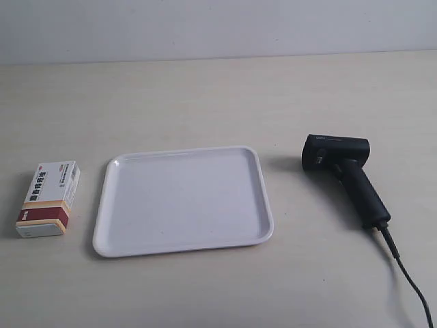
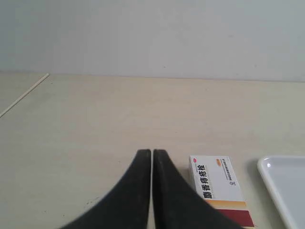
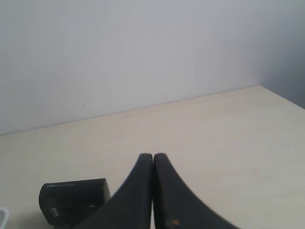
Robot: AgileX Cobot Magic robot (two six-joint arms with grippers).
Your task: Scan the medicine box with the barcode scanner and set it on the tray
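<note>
The robot's left gripper will close across the middle of the medicine box (image 1: 49, 193) (image 2: 219, 189), with one finger on each long side, between the box's white end and red band.
The medicine box (image 1: 48, 199) lies flat on the table, off the short side of the white tray (image 1: 183, 199) at the exterior view's left. The black barcode scanner (image 1: 347, 175) lies on its side at that view's right, its cable trailing to the lower corner. Neither arm shows in the exterior view. In the left wrist view my left gripper (image 2: 152, 151) is shut and empty, with the medicine box (image 2: 219, 192) just beside its fingers and the tray's corner (image 2: 285, 187) beyond. My right gripper (image 3: 153, 155) is shut and empty, apart from the scanner's head (image 3: 72, 199).
The light beige table (image 1: 218, 96) runs back to a plain pale wall. A table edge (image 2: 24, 95) shows in the left wrist view, and another edge (image 3: 281, 98) in the right wrist view.
</note>
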